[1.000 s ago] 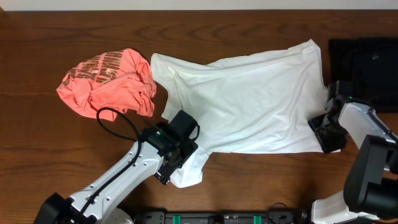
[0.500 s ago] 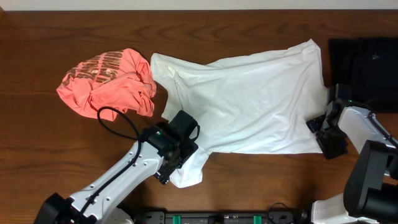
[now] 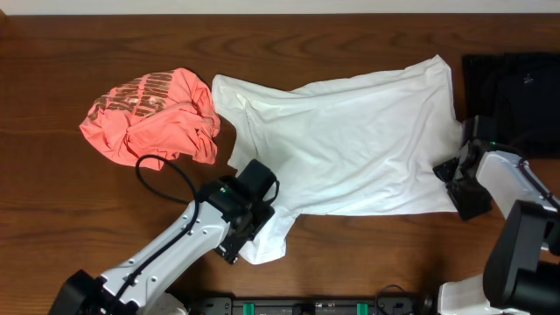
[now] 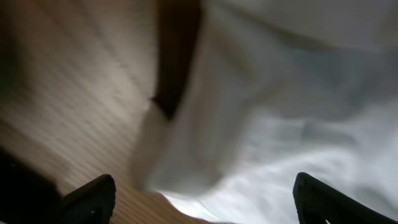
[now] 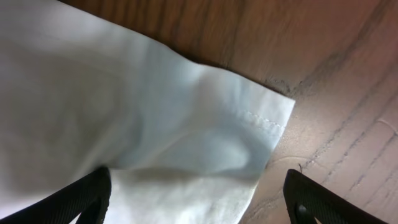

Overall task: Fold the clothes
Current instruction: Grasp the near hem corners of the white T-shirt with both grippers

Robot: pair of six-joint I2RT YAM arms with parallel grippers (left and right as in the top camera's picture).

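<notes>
The white T-shirt's sleeve is rumpled and slants toward the front edge. Next, my left gripper pinches the sleeve's edge (image 4: 178, 165) and pulls it toward the coral-pink shirt.
The white T-shirt (image 3: 350, 140) lies spread across the middle of the wooden table, one sleeve hanging toward the front edge. My left gripper (image 3: 248, 229) is open over that sleeve; the left wrist view shows white cloth (image 4: 273, 124) between its spread fingers (image 4: 202, 202). My right gripper (image 3: 457, 185) is open at the shirt's right hem corner; the right wrist view shows that corner (image 5: 205, 130) between its fingers (image 5: 198, 199). The coral-pink shirt (image 3: 153, 114) lies crumpled at the left, touching the white shirt's edge.
A black folded garment (image 3: 512, 83) lies at the far right, just behind my right arm. Bare wood (image 3: 105, 201) shows in front of the pink shirt and along the back.
My left gripper has shifted slightly toward the front edge over the sleeve. My right gripper has nudged a little by the hem corner. The shirts have not moved.
</notes>
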